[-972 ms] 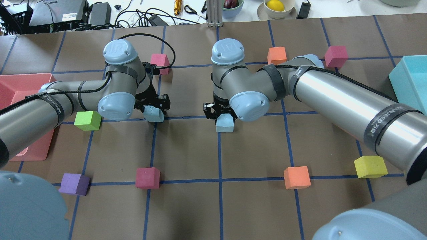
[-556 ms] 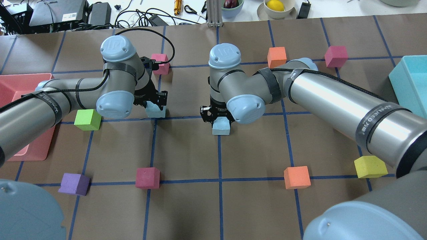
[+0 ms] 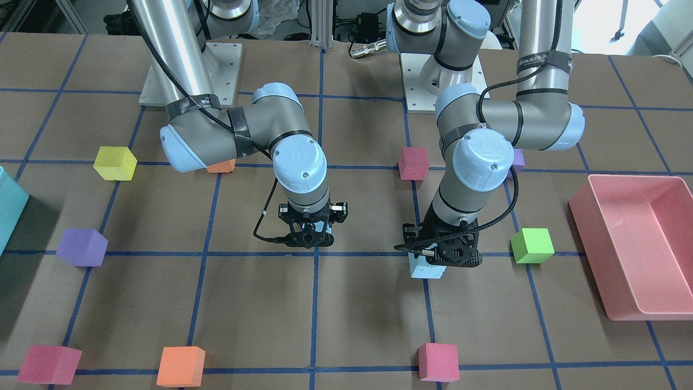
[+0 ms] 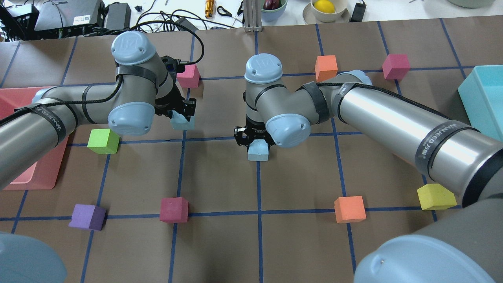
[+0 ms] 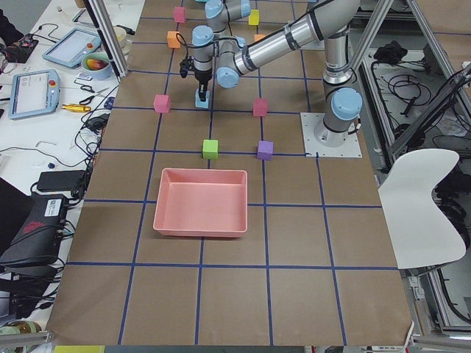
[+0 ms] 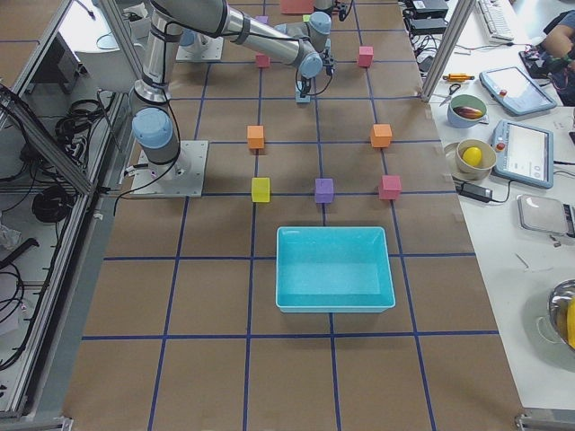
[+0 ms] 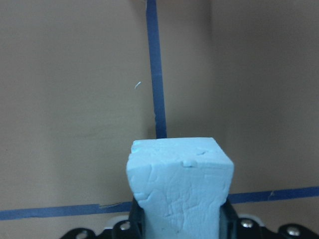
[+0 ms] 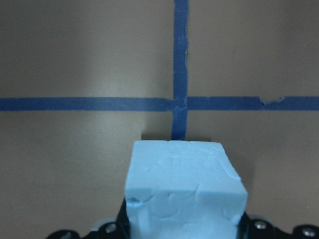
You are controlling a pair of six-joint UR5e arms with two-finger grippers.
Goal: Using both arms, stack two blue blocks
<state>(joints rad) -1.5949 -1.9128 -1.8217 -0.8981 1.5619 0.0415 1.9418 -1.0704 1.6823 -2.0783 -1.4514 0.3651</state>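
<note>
My left gripper is holding its blue block just above the brown table. Next, I let go of it on top of the other blue block (image 3: 316,218), by the middle tape crossing.
Two pale blue blocks are each held in a gripper. My left gripper (image 4: 180,116) is shut on one blue block (image 4: 184,124) and holds it just above the brown table; it fills the left wrist view (image 7: 179,184) and shows in the front view (image 3: 424,268). My right gripper (image 4: 254,142) is shut on the other blue block (image 4: 258,152), over a tape crossing near the table's middle; it fills the right wrist view (image 8: 184,189). The two blocks are about one grid cell apart, side by side.
A green cube (image 4: 103,140) lies in front of the left arm and a magenta cube (image 4: 188,75) just behind it. A pink tray (image 3: 628,184) stands at my left, a turquoise bin (image 4: 485,98) at my right. Orange (image 4: 349,209), yellow (image 4: 436,196), purple (image 4: 88,216) and magenta (image 4: 173,209) cubes lie nearer me.
My left gripper has carried its blue block up the overhead view, off the tape line. My right gripper has shifted a little to the left with its block.
</note>
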